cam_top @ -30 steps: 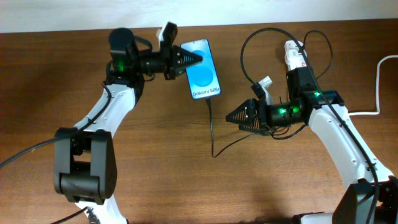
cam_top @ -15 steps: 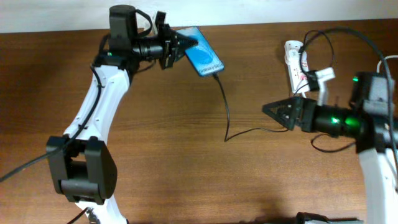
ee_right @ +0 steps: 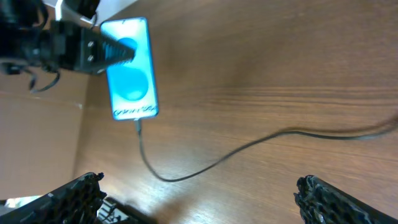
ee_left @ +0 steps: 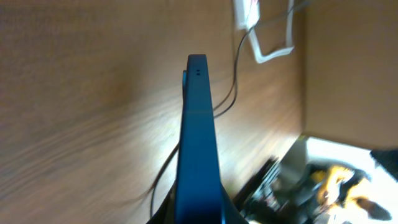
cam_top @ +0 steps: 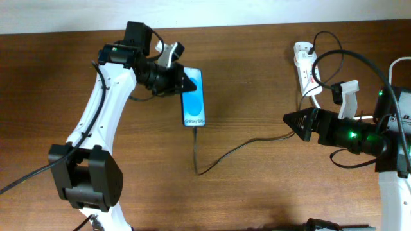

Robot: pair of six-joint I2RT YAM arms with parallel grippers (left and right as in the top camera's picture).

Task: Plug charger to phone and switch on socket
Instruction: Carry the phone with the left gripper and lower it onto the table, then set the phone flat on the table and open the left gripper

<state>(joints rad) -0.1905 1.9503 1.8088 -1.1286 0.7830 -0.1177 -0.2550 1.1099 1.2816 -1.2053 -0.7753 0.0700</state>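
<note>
My left gripper releases the phone next on the wood (cam_top: 186, 117), just behind the black cable's loop.
The phone (cam_top: 194, 101) shows its bright blue screen in the overhead view, just left of the table's middle. My left gripper (cam_top: 185, 81) is shut on its far end. The left wrist view has the phone (ee_left: 197, 137) edge-on between the jaws of that gripper (ee_left: 198, 214). The charger (cam_top: 221, 157), a thin black cable, has its tip at the phone's near edge, loops forward, then runs right towards the socket (cam_top: 304, 67) at the back right. My right gripper (cam_top: 289, 120) stands open in front of the socket; in its wrist view the right gripper (ee_right: 199, 199) holds nothing, well clear of the phone (ee_right: 130, 70).
A thick white cord (cam_top: 397, 64) leaves the socket area at the far right edge. A pale wall runs along the table's back edge. Bare wood lies between the two arms, crossed only by the black cable.
The left gripper has brought the phone from the back edge towards the middle and turned it straight, cable trailing. The right gripper pulled back from the centre to the right side, still open.
</note>
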